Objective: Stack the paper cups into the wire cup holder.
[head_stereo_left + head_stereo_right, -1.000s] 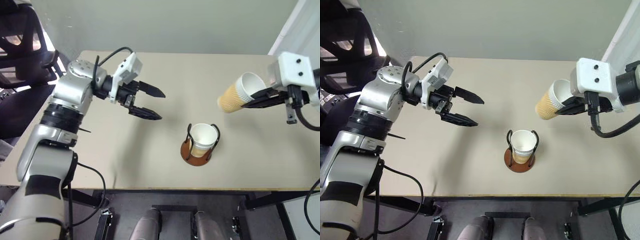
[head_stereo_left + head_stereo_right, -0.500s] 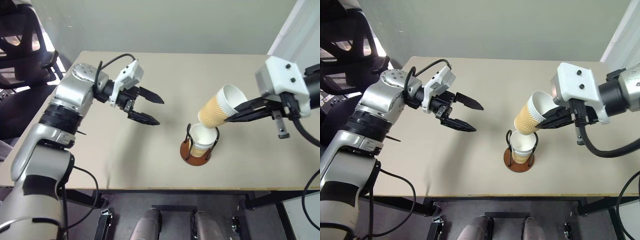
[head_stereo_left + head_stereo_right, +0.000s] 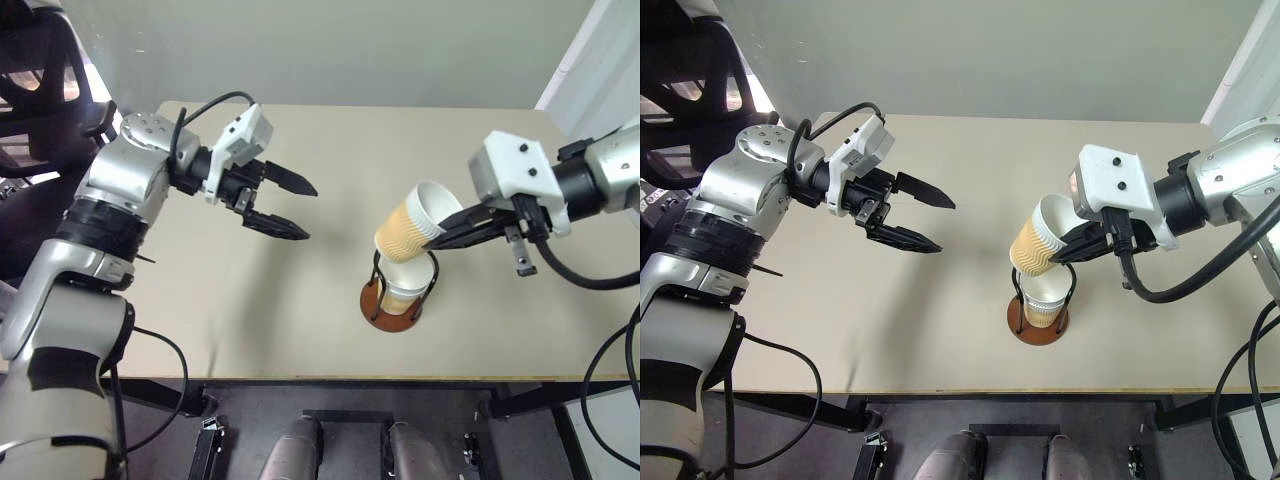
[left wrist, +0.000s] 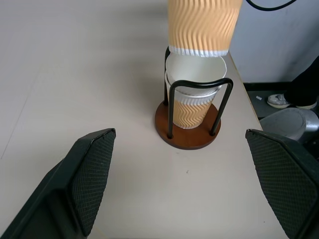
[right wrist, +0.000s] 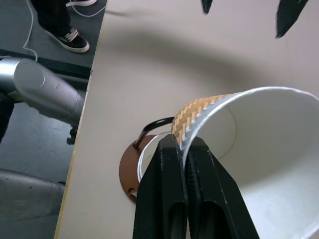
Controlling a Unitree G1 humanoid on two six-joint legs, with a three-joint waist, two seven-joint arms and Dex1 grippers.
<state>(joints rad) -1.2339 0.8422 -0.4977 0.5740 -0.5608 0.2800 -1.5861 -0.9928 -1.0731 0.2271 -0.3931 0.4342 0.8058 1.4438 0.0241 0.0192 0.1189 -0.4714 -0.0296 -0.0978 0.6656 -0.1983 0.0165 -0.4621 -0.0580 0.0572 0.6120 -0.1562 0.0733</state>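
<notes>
Next, my right gripper lets go of the tilted paper cup inside the nested cups in the wire cup holder [image 3: 403,271] [image 5: 158,157].
The wire cup holder [image 3: 383,313], a reddish-brown disc with black wire arches [image 4: 199,82], stands near the table's front edge. Two nested paper cups [image 4: 194,94] sit in it. A third paper cup [image 3: 410,225] hangs tilted just above them, its bottom over the top cup's mouth and its open end facing up and to the right. My right gripper [image 3: 432,238] is shut on this cup's rim wall [image 5: 192,117], one finger inside and one outside. My left gripper [image 3: 310,212] hovers open and empty to the left of the holder, its fingers [image 4: 92,169] spread wide.
The beige table [image 3: 250,300] has bare room on all sides of the holder. Its front edge [image 3: 350,378] runs close below the holder. A black office chair [image 3: 40,90] stands beyond the left edge. A person's shoes [image 5: 75,42] show on the floor.
My right gripper has carried the held cup left and down, from the table's right side to just over the cups in the holder. The left gripper stays open in about the same place.
</notes>
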